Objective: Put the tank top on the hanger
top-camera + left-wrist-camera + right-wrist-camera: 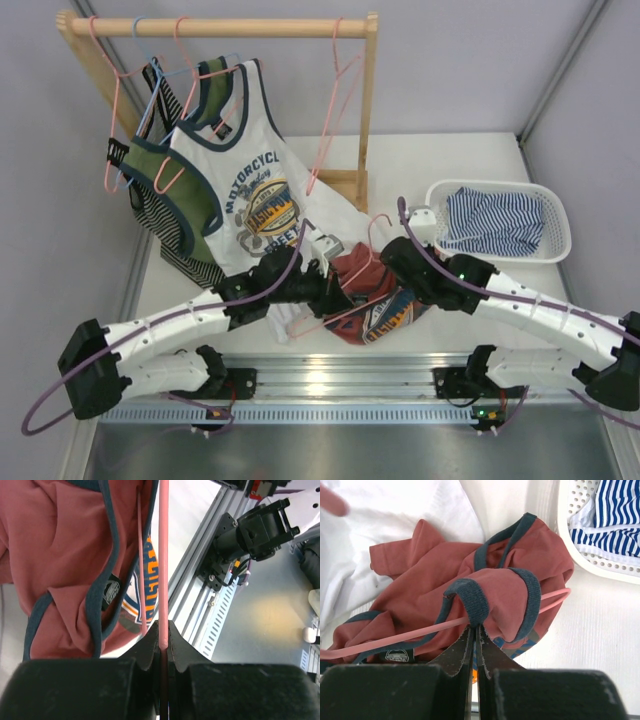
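I will let go of the threaded strap with my right gripper and take the hook's base [371,257] to free my left gripper, which holds the hanger partway along its empty side.
The rust-red tank top [372,292] with navy trim lies crumpled on the table between the arms, its chest print partly showing. A pink hanger [340,312] is threaded through it, hook pointing to the back. My left gripper [335,290] is shut on the hanger's wire [163,555] beside the top [60,555]. My right gripper [392,260] is shut on a navy strap of the top [505,580], lifting it in a loop right over the hanger wire [410,636]. The hanger's far end pokes out of an armhole.
A wooden rack [370,100] at the back left holds a white Motorcycle tank top [255,170], a green garment [175,190], pink hangers [335,110] and a light blue hanger [150,100]. A white basket [562,235] with a striped garment [495,220] stands right. A metal rail [330,375] runs along the near edge.
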Tool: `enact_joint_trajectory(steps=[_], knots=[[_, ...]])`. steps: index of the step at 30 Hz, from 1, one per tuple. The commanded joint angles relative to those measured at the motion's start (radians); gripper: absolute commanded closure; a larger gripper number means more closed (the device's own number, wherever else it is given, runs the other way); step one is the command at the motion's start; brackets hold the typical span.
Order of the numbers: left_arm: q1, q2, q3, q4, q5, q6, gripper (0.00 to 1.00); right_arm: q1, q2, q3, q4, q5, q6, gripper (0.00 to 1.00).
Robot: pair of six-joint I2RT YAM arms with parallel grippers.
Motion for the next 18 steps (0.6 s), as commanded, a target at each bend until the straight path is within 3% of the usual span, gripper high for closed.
enact_joint_trajectory(steps=[1, 8, 18], knots=[[-0.01, 0.031, -0.037, 0.231, 0.026, -0.005, 1.0, 0.018, -0.007, 0.038, 0.018, 0.013, 0.001, 1.0], [-0.026, 0.149, -0.062, 0.442, 0.017, -0.015, 1.0, 0.017, -0.025, 0.026, 0.02, 0.014, -0.004, 1.0], [-0.052, 0.273, -0.045, 0.553, -0.023, 0.003, 1.0, 0.014, -0.081, -0.048, 0.052, 0.011, -0.011, 0.96]])
